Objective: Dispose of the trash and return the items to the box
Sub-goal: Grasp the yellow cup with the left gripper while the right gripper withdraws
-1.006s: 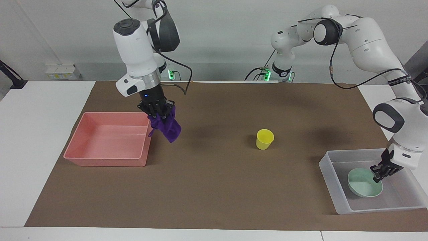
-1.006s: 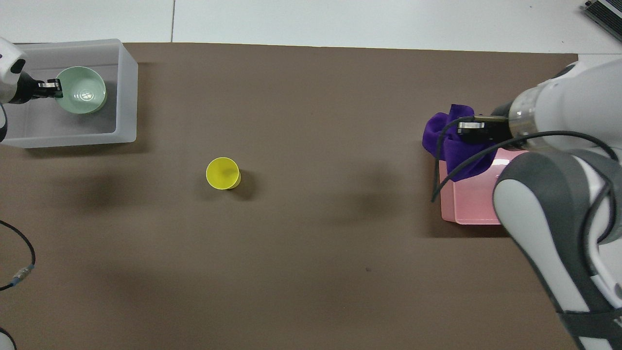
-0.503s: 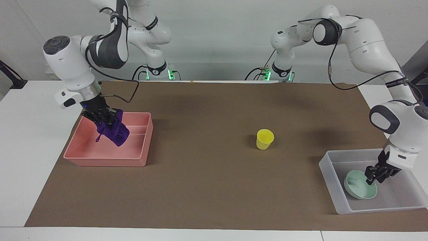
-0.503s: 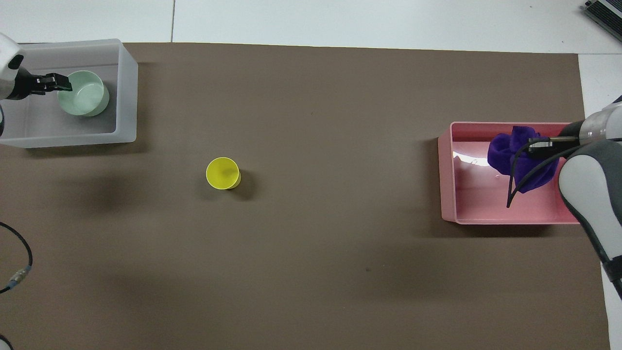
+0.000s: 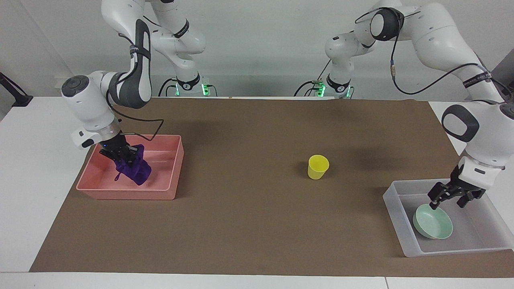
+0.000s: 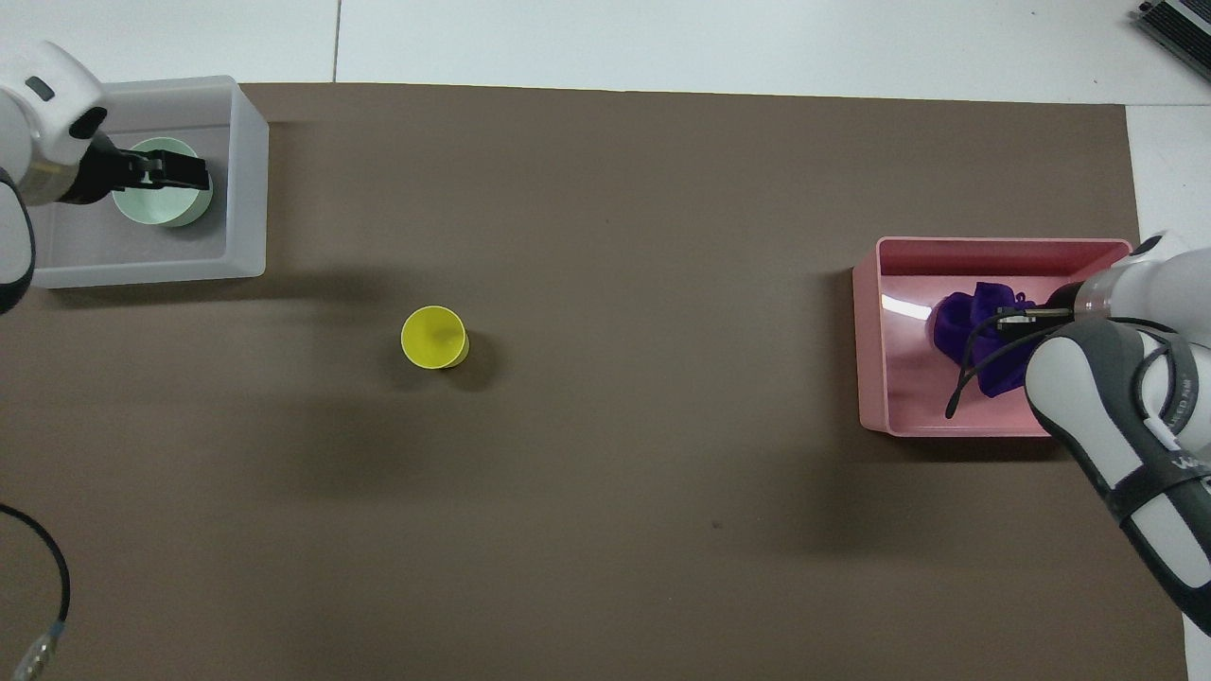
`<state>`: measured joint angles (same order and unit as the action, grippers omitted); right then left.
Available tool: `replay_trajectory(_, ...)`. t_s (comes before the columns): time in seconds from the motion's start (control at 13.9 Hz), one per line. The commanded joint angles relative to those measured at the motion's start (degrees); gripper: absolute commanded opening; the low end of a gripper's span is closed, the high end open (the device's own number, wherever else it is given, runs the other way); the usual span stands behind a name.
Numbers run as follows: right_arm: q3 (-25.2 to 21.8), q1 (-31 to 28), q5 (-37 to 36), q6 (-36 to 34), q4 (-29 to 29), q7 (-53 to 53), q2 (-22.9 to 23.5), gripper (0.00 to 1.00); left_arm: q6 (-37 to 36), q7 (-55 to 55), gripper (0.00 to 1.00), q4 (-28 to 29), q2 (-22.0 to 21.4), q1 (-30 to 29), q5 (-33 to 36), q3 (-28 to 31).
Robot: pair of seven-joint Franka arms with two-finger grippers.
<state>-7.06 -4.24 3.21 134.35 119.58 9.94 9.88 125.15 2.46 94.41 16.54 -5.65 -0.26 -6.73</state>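
My left gripper moves to the yellow cup on the brown mat next and closes on the cup's rim [image 6: 423,310].
The purple rag [image 5: 135,170] hangs from my right gripper [image 5: 123,155], which is shut on it and holds it low inside the pink tray [image 5: 128,193]; the rag's lower end seems to touch the tray floor. In the overhead view the rag [image 6: 965,326] sits mid-tray under the right gripper [image 6: 1026,317]. The mint-green bowl [image 5: 433,221] stands upright in the clear box [image 5: 397,218]. My left gripper [image 5: 447,199] is open above the bowl, apart from it. In the overhead view the left gripper [image 6: 189,175] covers part of the bowl [image 6: 166,210]. The yellow cup [image 5: 318,166] stands upright on the brown mat.
The cup [image 6: 433,337] stands alone mid-mat between the clear box [image 6: 248,180] at the left arm's end and the pink tray [image 6: 870,359] at the right arm's end. White table borders the mat. A cable loop lies at the near edge by the left arm.
The right gripper carried the rag from beside the pink tray over it and lowered it inside. The left gripper let go of the bowl in the clear box, opened and moved up and sideways.
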Motion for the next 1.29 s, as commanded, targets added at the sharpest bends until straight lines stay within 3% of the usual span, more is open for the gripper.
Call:
replay_trajectory(0.0, 0.9, -0.8, 0.0, 3.1, 2.3, 0.6, -0.3, 0.00, 1.1, -6.6, 1.00, 11.7, -7.4, 5.8, -0.3, 1.1)
replay_trajectory(0.07, 0.9, -0.5, 0.2, 4.1, 2.5, 0.5, 0.4, 0.00, 2.0, -9.1, 1.00, 13.6, -8.2, 8.0, -0.2, 1.1)
replay_trajectory(0.14, 0.9, -0.4, 0.5, 4.3, 2.5, 0.3, 0.8, 0.09, 4.1, -10.5, 1.00, 16.3, -8.9, 9.9, -0.2, 1.1)
replay_trajectory(0.22, 0.9, -0.4, 0.5, 4.3, 2.4, 0.3, 0.8, 0.45, 6.1, -11.3, 1.00, 18.5, -9.4, 11.7, -0.2, 1.1)
replay_trajectory(0.29, 0.9, -0.3, 0.6, 4.3, 2.3, 0.3, 0.8, 0.99, 7.4, -13.0, 1.00, 19.6, -9.3, 13.6, -0.2, 1.1)
replay_trajectory(0.65, 1.5, 0.7, -0.2, 2.2, -0.5, 0.2, -1.3, 1.00, 14.6, -15.3, 0.97, 23.6, -6.2, 18.9, -0.2, 1.0)
replay_trajectory(0.72, 1.3, 2.2, -0.3, 0.8, -1.0, -1.3, -1.7, 1.00, 15.6, -15.2, 0.87, 24.4, -5.6, 19.4, -0.2, 1.0)
replay_trajectory(0.79, 1.3, 3.2, -0.7, -0.7, -1.6, -3.9, -2.6, 1.00, 15.7, -15.1, 0.69, 24.7, -5.3, 19.5, -0.2, 1.0)
replay_trajectory(0.93, 1.4, 5.0, -3.8, -4.0, -3.0, -8.6, -4.5, 1.00, 16.5, -14.8, 0.00, 25.6, -5.2, 19.8, -0.2, 1.0)
replay_trajectory(1.22, 1.6, 8.6, -4.4, -12.0, -6.5, -14.7, -7.8, 1.00, 15.7, -14.8, 0.00, 24.9, -5.8, 19.5, -0.2, 1.1)
